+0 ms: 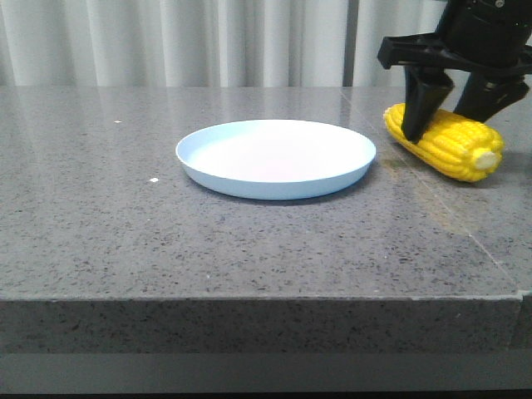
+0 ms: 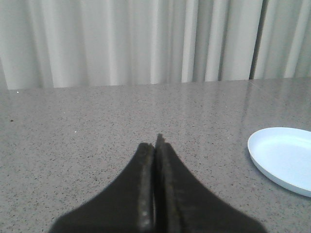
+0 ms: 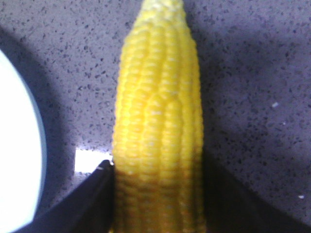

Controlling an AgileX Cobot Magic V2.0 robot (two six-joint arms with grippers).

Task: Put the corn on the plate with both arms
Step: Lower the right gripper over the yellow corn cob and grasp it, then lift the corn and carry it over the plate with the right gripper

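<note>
Next, my right gripper sets the yellow corn down near the middle of the pale blue plate (image 1: 300, 140).
The yellow corn (image 1: 453, 145) lies right of the pale blue plate (image 1: 274, 187), its pale stub end toward the front. I cannot tell whether it rests on the table or hangs just above it. My right gripper (image 1: 440, 125) comes down over it from above. In the right wrist view its jaws press both sides of the corn (image 3: 158, 97), with the plate's edge (image 3: 14, 145) beside it. My left gripper (image 2: 156, 145) is shut and empty above the bare table, and the plate (image 2: 282, 160) lies off to one side of it. The left gripper is out of the front view.
The grey speckled stone table (image 1: 100, 208) has a front edge close to the camera and a seam line (image 1: 449, 212) running under the corn. White curtains (image 1: 208, 41) hang behind the table.
</note>
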